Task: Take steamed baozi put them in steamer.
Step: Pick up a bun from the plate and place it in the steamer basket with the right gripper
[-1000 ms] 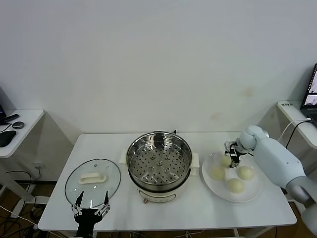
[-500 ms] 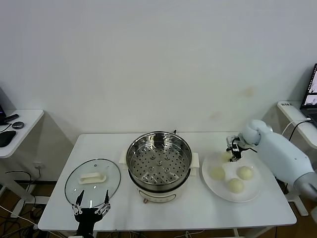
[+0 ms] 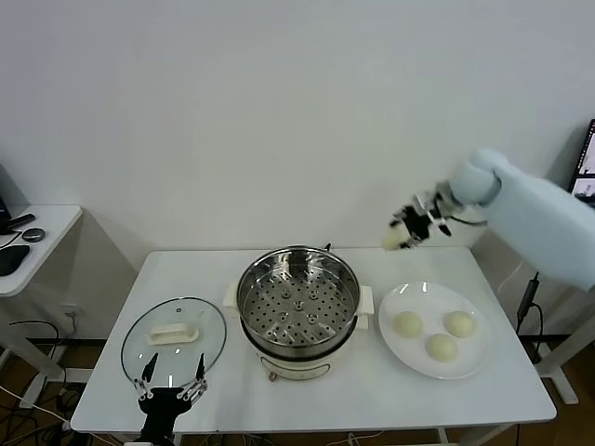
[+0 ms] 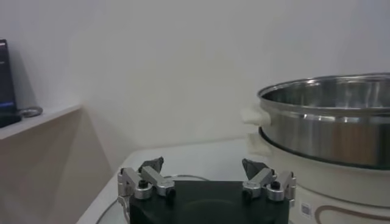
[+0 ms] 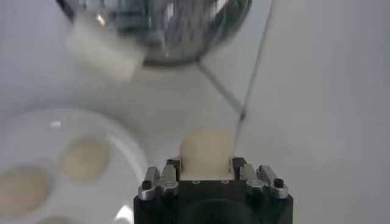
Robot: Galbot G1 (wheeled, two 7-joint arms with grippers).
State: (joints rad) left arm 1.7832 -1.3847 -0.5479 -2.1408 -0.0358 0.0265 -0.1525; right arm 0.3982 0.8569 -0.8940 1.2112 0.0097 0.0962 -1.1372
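I need to let go of the baozi with my right gripper on the back part of the steamer's perforated tray (image 3: 296, 277).
My right gripper (image 3: 406, 229) is shut on one cream-white baozi (image 3: 397, 239) and holds it high in the air, above the table between the steamer and the plate. In the right wrist view the baozi (image 5: 206, 149) sits between the fingers. The steamer (image 3: 298, 299) stands mid-table, its perforated tray bare; it also shows in the right wrist view (image 5: 164, 27). Three baozi (image 3: 408, 324) (image 3: 459, 323) (image 3: 442, 347) lie on the white plate (image 3: 402, 355). My left gripper (image 3: 171, 383) is open and empty, parked low at the table's front left.
A round glass lid (image 3: 174, 340) with a white handle lies flat left of the steamer, just behind my left gripper. The steamer wall (image 4: 329, 122) fills one side of the left wrist view. A side desk (image 3: 28, 237) stands at far left.
My right gripper has lifted one baozi off the plate and carried it up and leftward toward the steamer. Three baozi stay on the plate. The left arm has not moved.
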